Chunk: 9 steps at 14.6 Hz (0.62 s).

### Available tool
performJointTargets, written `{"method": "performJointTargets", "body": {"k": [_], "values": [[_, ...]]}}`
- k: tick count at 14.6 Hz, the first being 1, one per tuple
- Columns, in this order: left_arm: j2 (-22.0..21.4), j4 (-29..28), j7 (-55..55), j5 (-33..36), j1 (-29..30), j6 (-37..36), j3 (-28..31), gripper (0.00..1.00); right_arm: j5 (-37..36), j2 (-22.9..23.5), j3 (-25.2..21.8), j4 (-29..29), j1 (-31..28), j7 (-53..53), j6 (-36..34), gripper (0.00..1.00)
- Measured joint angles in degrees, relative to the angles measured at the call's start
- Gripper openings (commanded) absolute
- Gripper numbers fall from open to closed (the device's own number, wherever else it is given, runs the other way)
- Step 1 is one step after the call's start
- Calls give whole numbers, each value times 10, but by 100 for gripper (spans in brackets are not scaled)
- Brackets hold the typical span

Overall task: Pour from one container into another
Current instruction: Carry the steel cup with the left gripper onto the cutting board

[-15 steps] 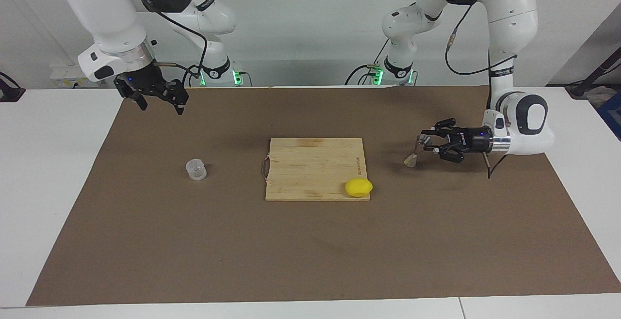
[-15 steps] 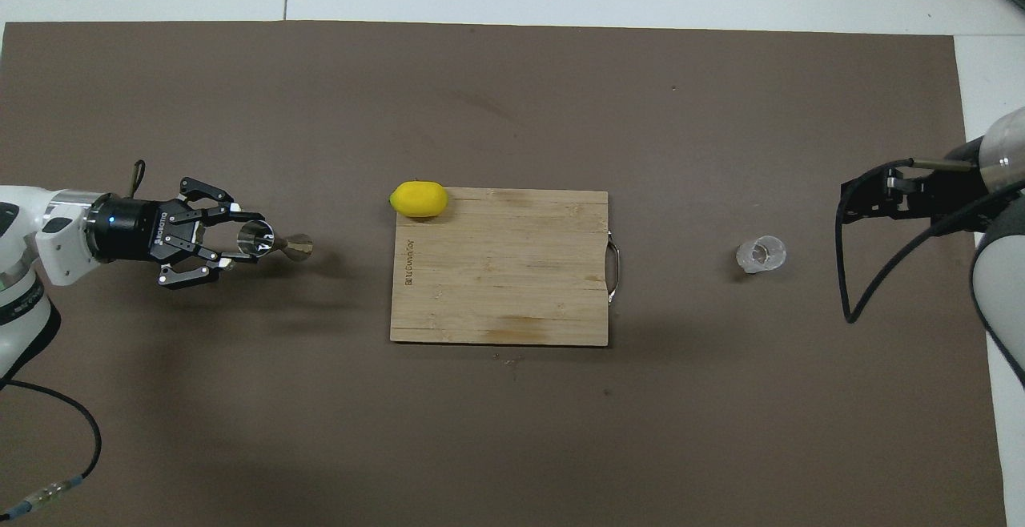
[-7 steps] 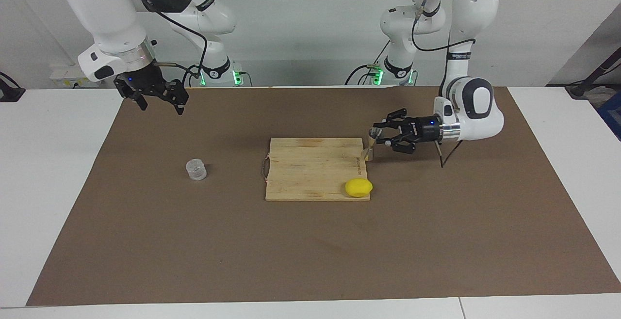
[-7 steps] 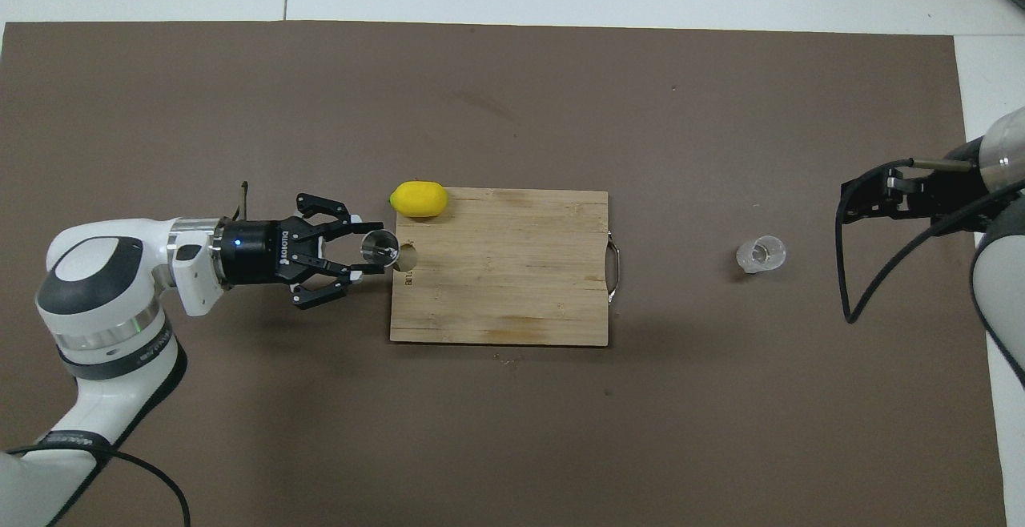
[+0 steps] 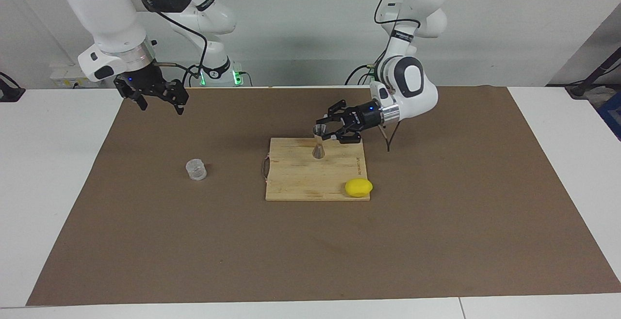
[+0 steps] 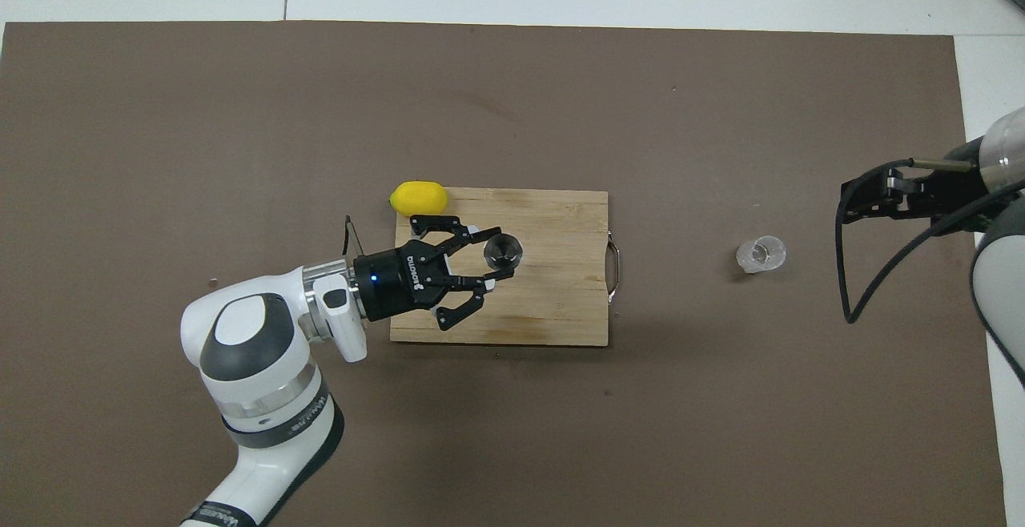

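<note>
My left gripper needs to set the metal hourglass jigger free on the cutting board's bare wood (image 6: pixel 548 254), a little short of the metal handle.
The metal hourglass jigger (image 5: pixel 318 143) (image 6: pixel 503 249) stands upright over the wooden cutting board (image 5: pixel 301 178) (image 6: pixel 552 303). My left gripper (image 5: pixel 322 132) (image 6: pixel 500 253) is shut on its upper cone, reaching in level from the left arm's end. Its base is held clear above the board. The small clear ribbed cup (image 5: pixel 196 169) (image 6: pixel 761 254) stands alone on the brown mat toward the right arm's end. My right gripper (image 5: pixel 162 107) (image 6: pixel 849 205) waits open and empty, raised over the mat at that end, apart from the cup.
A yellow lemon (image 5: pixel 358 187) (image 6: pixel 418 199) lies at the board's corner farther from the robots, toward the left arm's end. The board has a metal handle (image 6: pixel 615 271) on the side facing the cup. The brown mat (image 5: pixel 310 251) covers most of the white table.
My left arm has carried the jigger from over the mat at its own end to over the cutting board. The right arm, cup and lemon have not moved.
</note>
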Motion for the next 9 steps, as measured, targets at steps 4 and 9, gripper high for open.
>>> {"method": "performJointTargets", "body": {"k": [4,9], "values": [[23,6,62,-93,-61,46,2,0,0,0,0,0,0,0,0,100],[90,53,102,-137,-84,51,4,0,0,0,0,0,0,0,0,100]]}}
